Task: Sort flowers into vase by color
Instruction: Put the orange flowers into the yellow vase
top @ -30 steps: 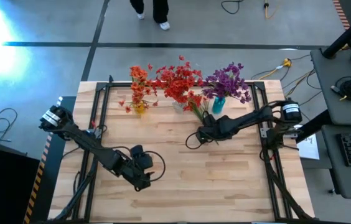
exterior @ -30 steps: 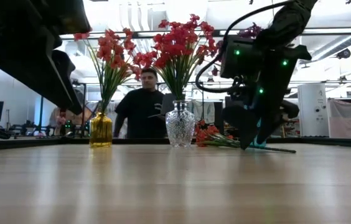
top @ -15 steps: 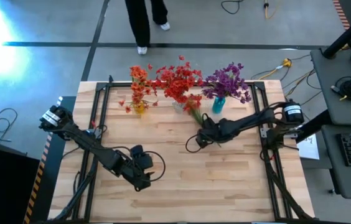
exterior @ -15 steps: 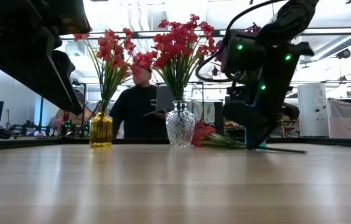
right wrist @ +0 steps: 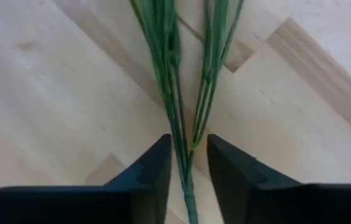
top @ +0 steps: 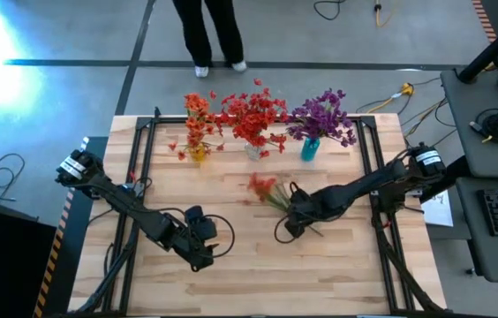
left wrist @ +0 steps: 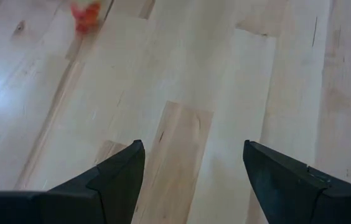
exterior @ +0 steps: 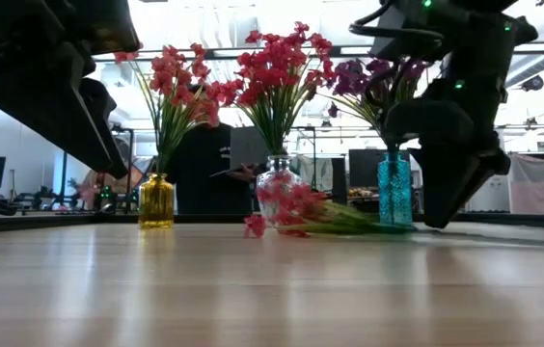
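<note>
I should take the stems higher with my right gripper, nearer the blossoms (right wrist: 164,53), before lifting the sprig, because it is pinching the sprig by the thin lower end of its stems.
A sprig of red flowers (top: 262,187) lies mid-table, its blossoms (exterior: 280,204) toward the vases and its green stems (right wrist: 175,81) running back to my right gripper (right wrist: 189,140), which is parted around them. At the far edge stand a yellow vase (top: 198,153) with orange-red flowers, a clear vase (exterior: 277,193) with red ones and a teal vase (exterior: 394,188) with purple ones. My left gripper (left wrist: 192,149) hovers open over bare wood at the near left. My right gripper has the sprig's thin green stems, near their lower end (right wrist: 188,155), between its two parted fingers. The fingers come from above, slanting down from the table's right. The stems run out ahead of the fingers, and the blossoms (exterior: 255,226) rest low on the table.
A small orange-red blossom (left wrist: 88,14) lies on the wood ahead of my left gripper. Black frame rails (top: 147,150) run along the table's sides. A person (top: 209,31) stands beyond the far edge. The near half of the table is bare wood (top: 320,274).
My right gripper has gone toward the table's near edge and a little right, away from the vases. The red sprig has slid with it out of the spot beside the clear vase to mid-table. The person behind the table has stepped closer.
</note>
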